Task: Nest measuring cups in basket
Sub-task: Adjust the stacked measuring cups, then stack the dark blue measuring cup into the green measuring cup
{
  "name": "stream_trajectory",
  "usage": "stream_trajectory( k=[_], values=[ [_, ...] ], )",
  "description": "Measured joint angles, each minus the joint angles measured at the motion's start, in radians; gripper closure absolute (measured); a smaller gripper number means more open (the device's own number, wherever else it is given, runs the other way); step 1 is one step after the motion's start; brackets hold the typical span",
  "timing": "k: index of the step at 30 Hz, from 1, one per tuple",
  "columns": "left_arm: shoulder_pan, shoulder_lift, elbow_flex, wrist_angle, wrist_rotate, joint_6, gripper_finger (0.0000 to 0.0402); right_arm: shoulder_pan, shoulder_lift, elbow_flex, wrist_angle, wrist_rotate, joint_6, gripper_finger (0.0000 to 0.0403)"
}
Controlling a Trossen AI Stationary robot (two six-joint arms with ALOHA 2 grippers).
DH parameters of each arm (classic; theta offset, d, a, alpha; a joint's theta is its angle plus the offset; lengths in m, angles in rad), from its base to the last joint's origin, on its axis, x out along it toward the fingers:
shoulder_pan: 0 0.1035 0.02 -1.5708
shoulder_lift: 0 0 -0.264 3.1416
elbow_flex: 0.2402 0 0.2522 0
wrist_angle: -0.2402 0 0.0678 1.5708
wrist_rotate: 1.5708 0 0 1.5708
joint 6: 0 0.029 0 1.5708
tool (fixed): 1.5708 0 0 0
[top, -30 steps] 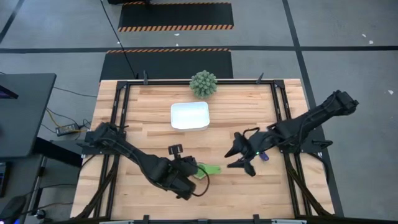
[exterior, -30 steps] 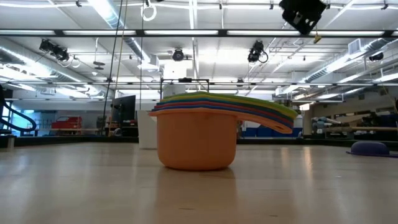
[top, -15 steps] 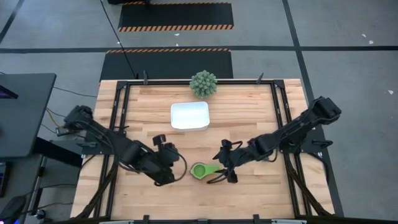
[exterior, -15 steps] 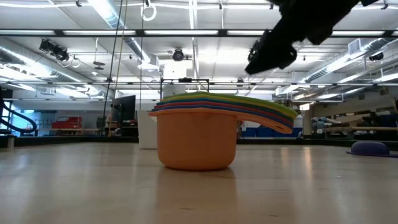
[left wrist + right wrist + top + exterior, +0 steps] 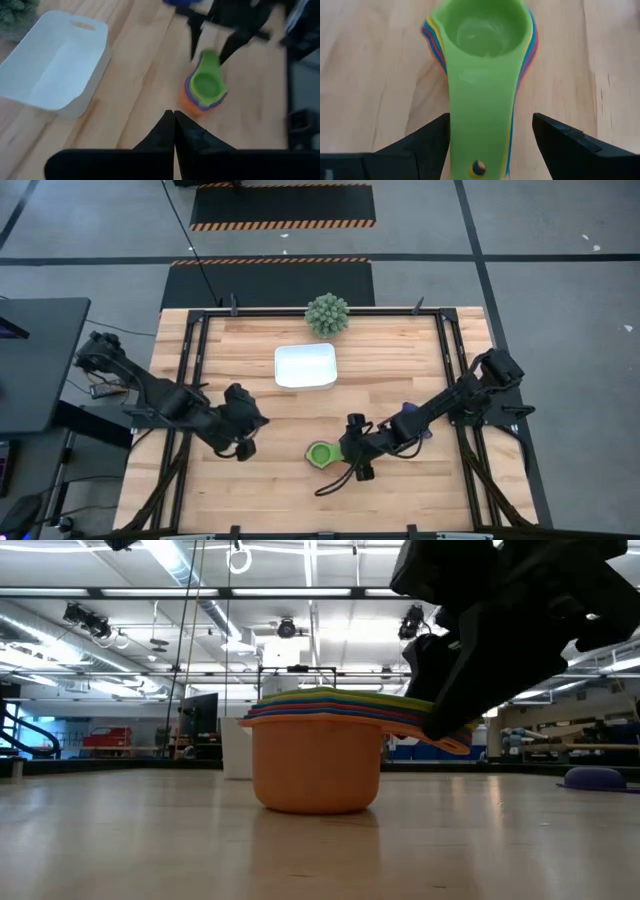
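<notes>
The lone dark purple-blue cup is next, so next my right gripper leaves the stack, moves to it and closes on the end of that cup's handle (image 5: 427,434).
The nested stack of measuring cups (image 5: 320,454) stands on the table near its near edge, orange at the bottom (image 5: 315,775) and green on top (image 5: 485,27). Its handles point toward the table's right. My right gripper (image 5: 490,145) is open, low at the table, with a finger on either side of the handles. My left gripper (image 5: 173,119) is shut and empty, left of the stack (image 5: 243,442). A dark purple-blue cup (image 5: 595,778) lies alone on the table to the right, partly under my right arm (image 5: 408,414). The white basket (image 5: 305,366) sits farther back. My right gripper slants down from the table's right, along the stacked handles (image 5: 480,115). One finger (image 5: 427,145) lies right beside the handles' edge, and I cannot tell whether it touches. The other finger (image 5: 560,145) stands clear of them.
A round spiky green plant (image 5: 327,314) stands at the far edge behind the basket. Black frame rails (image 5: 190,360) run along the table's left and right sides. Bare wood lies between the stack and the basket.
My left gripper has drawn back from the stack toward the table's left. My right gripper has swung in from the right and come down until its fingers flank the handles. The stack has stayed where it was.
</notes>
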Motion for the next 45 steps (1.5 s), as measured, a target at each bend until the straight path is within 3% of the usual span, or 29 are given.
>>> stream_trajectory(
  k=[11,17,23,32,37,40,45],
  values=[
    [0.001,-0.099,-0.063,0.073,-0.003,-0.022,0.0395,-0.016,0.009,0.000,-0.101,0.020,0.000,0.0117],
    [-0.011,-0.135,-0.063,0.079,-0.026,-0.015,0.0395,-0.048,-0.002,0.000,-0.138,-0.067,0.001,0.0117],
    [-0.039,-0.174,-0.063,0.053,-0.120,-0.014,0.0395,-0.044,-0.081,0.000,-0.225,-0.171,0.063,0.0117],
    [-0.045,-0.176,-0.063,-0.009,-0.127,0.020,0.0395,-0.030,-0.285,0.000,-0.445,-0.186,0.248,0.0117],
    [-0.045,-0.177,-0.071,-0.005,-0.125,0.060,0.0395,-0.034,-0.399,0.000,-0.674,-0.177,0.355,0.0117],
    [-0.047,-0.206,-0.142,0.049,-0.123,0.062,0.0395,-0.039,-0.470,0.000,-0.808,-0.164,0.455,0.0117],
    [-0.048,-0.265,-0.332,0.294,-0.063,0.048,0.0395,-0.040,-0.555,0.000,-0.980,-0.124,0.700,0.0117]
  ],
)
